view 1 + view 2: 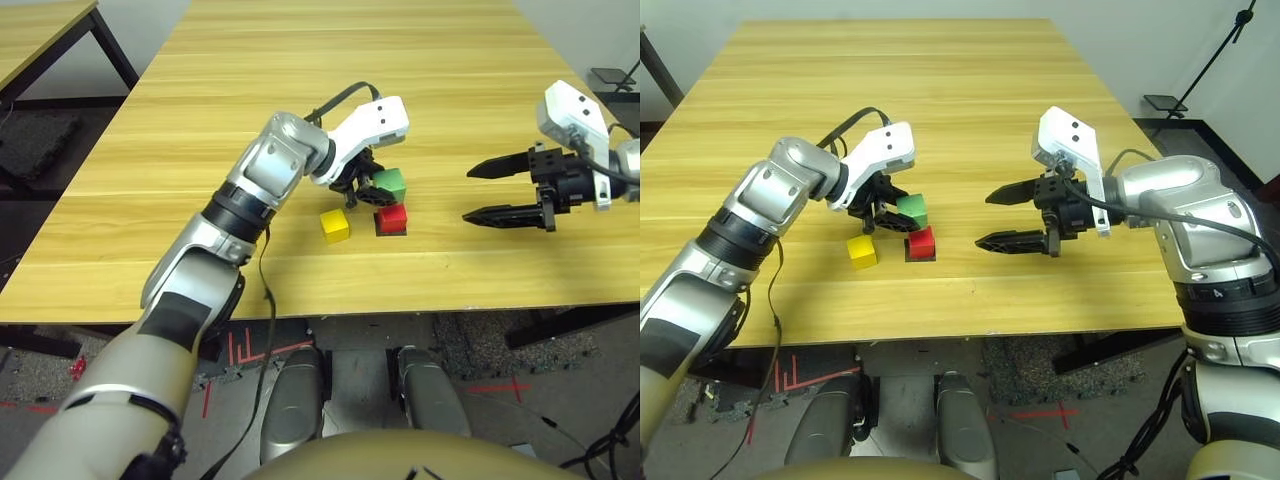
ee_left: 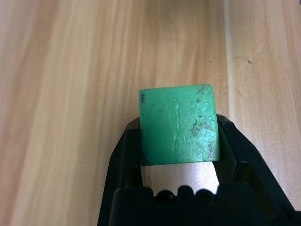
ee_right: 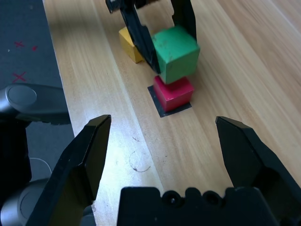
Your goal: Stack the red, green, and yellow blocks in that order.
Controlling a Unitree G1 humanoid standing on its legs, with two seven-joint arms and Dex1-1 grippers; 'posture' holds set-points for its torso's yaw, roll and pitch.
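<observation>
I need to let the green block, now hanging just above the red block, go from my left gripper so that it rests on top of the red block [image 1: 402, 203] above the black square patch.
My left gripper [image 1: 366, 190] is shut on the green block [image 1: 390, 183], which its two black fingers [image 2: 129, 146] clamp from either side. The green block [image 3: 176, 52] hangs just above the red block [image 3: 174, 90], a little off to its far side; I cannot tell whether they touch. The red block [image 1: 392, 217] rests on a flat black square patch [image 3: 162, 110]. On the table to the red block's left lies the yellow block [image 1: 335, 225]. My right gripper [image 1: 468, 195] hovers open to the right of the blocks, pointing at them with nothing between its fingers.
The wooden table [image 1: 300, 80] stretches far back behind the blocks; its front edge [image 1: 320, 305] runs close in front of them. A second table [image 1: 40, 30] stands at the far left, and a stand's base [image 1: 1162, 101] sits on the floor at the right.
</observation>
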